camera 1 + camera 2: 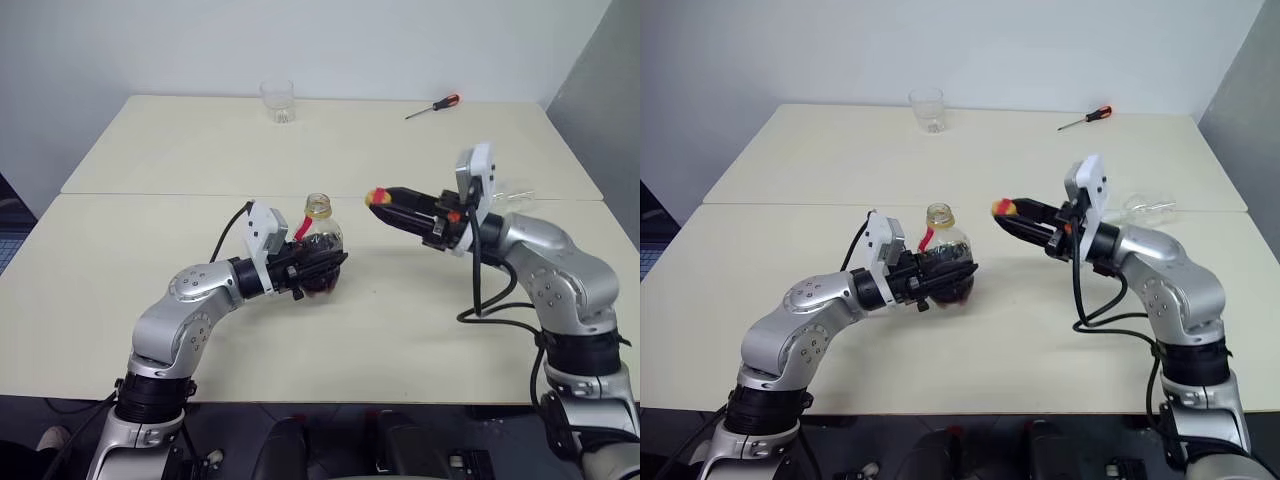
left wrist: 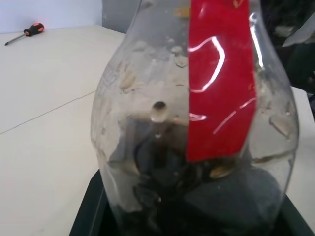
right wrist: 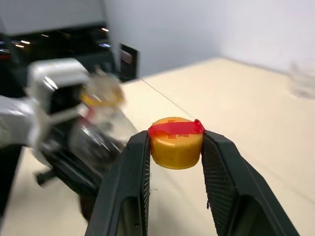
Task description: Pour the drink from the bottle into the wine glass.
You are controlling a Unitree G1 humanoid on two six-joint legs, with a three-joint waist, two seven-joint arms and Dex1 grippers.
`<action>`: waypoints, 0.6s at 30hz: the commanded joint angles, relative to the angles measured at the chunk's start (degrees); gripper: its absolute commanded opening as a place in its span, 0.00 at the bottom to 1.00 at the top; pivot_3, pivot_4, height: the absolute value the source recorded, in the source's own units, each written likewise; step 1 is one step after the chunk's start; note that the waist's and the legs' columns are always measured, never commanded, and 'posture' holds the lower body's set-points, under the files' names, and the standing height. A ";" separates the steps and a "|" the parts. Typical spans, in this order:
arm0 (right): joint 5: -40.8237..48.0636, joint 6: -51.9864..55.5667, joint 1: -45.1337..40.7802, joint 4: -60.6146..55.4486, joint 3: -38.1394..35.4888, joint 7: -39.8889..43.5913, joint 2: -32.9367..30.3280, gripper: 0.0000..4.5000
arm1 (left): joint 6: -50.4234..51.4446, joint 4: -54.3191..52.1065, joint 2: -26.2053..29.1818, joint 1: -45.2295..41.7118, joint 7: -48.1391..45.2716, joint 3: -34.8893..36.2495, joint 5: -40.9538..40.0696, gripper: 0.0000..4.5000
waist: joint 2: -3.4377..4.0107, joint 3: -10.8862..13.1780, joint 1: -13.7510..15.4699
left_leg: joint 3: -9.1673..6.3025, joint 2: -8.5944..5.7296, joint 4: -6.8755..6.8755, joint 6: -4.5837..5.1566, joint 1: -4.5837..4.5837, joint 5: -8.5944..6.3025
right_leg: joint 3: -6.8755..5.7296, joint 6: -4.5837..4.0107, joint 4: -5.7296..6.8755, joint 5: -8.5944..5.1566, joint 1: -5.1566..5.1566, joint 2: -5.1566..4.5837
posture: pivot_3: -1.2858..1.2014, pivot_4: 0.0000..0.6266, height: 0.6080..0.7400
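My right gripper needs to release the yellow-and-red cap on the cream table [image 1: 455, 273] just before the wine glass, on its front side.
My left gripper [image 1: 328, 266] is shut on the round body of the bottle [image 1: 322, 243], which it holds upright above the table near the middle with its neck open. The drink [image 1: 321, 281] is a dark pool in the bottle's bottom, seen close up in the left wrist view behind the red label strip [image 2: 219, 83]. My right gripper [image 1: 383, 200] hovers to the right of the bottle, shut on the yellow-and-red cap [image 3: 175, 142]. The wine glass [image 1: 1149, 209] shows as clear glass behind my right arm, partly hidden; I cannot tell how it stands.
A short clear tumbler [image 1: 278, 100] stands at the far edge of the cream table [image 1: 120, 300]. A red-handled screwdriver [image 1: 434, 105] lies at the far right. A seam runs across the table between near and far halves.
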 commanded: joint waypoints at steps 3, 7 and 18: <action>-6.74 -2.63 7.19 -5.96 -1.51 -9.42 -0.19 0.27 | -0.69 -1.97 -0.09 -1.98 -0.07 1.15 -1.41 0.44 | 0.00 0.00 0.00 | 0.01 -0.04 0.01 -0.01 0.01 0.00 | 0.01 0.01 0.01 0.00 0.01 0.05 | 0.52 0.24 1.00; -9.92 -3.41 11.07 -8.31 1.46 -12.96 1.55 0.27 | -0.70 -1.34 -0.82 -2.37 0.97 1.33 -1.30 0.44 | 0.00 0.00 -0.13 | 0.09 -0.03 -0.02 -0.01 0.03 0.00 | 0.08 0.01 -0.01 0.00 -0.01 0.10 | 0.52 0.24 1.00; -19.58 -10.48 15.32 -1.62 4.71 -18.50 4.84 0.27 | 0.27 -3.36 -1.75 -2.07 2.97 1.44 -1.64 0.44 | 0.00 0.00 0.03 | 0.10 -0.04 0.00 -0.02 0.00 0.01 | 0.08 0.04 -0.03 0.01 0.01 0.11 | 0.52 0.24 1.00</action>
